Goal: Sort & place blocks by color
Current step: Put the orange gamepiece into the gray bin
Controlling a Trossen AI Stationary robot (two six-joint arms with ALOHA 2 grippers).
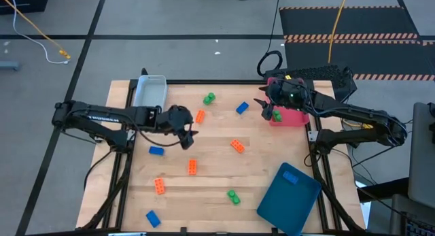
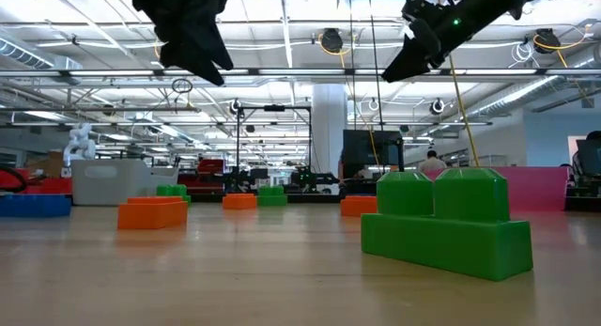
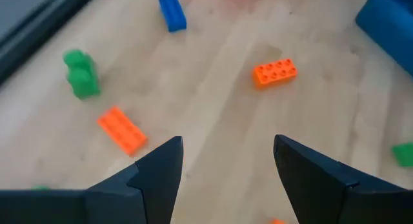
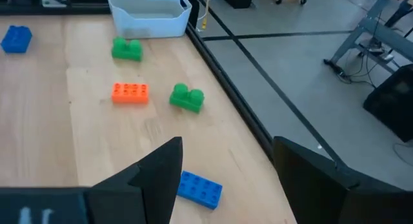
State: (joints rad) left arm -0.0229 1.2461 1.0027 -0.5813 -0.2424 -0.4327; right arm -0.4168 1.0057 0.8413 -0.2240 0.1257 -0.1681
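I need to move my left gripper next to the orange block nearest the pale-blue tray, the one beside the far green block, and close it on that orange block's sides [image 1: 200,116] [image 3: 122,130].
Orange, green and blue studded blocks lie scattered flat on the wooden table. My left gripper [image 1: 188,135] hangs open above the table's middle left; below and ahead of it are an orange block [image 3: 122,129], a green one [image 3: 82,73] and another orange one [image 3: 275,71]. My right gripper [image 1: 265,107] hovers open at the far right beside the pink tray [image 1: 293,116], in which a green block [image 1: 276,115] sits. A blue block [image 4: 200,188] lies just beneath its fingers. Neither gripper touches anything.
A pale-blue tray [image 1: 150,92] stands at the far left edge. A dark-teal tray [image 1: 289,198] sits at the near right corner, overhanging the edge. More blocks lie toward the near edge, among them a green one [image 2: 441,223] and a blue one [image 1: 152,218].
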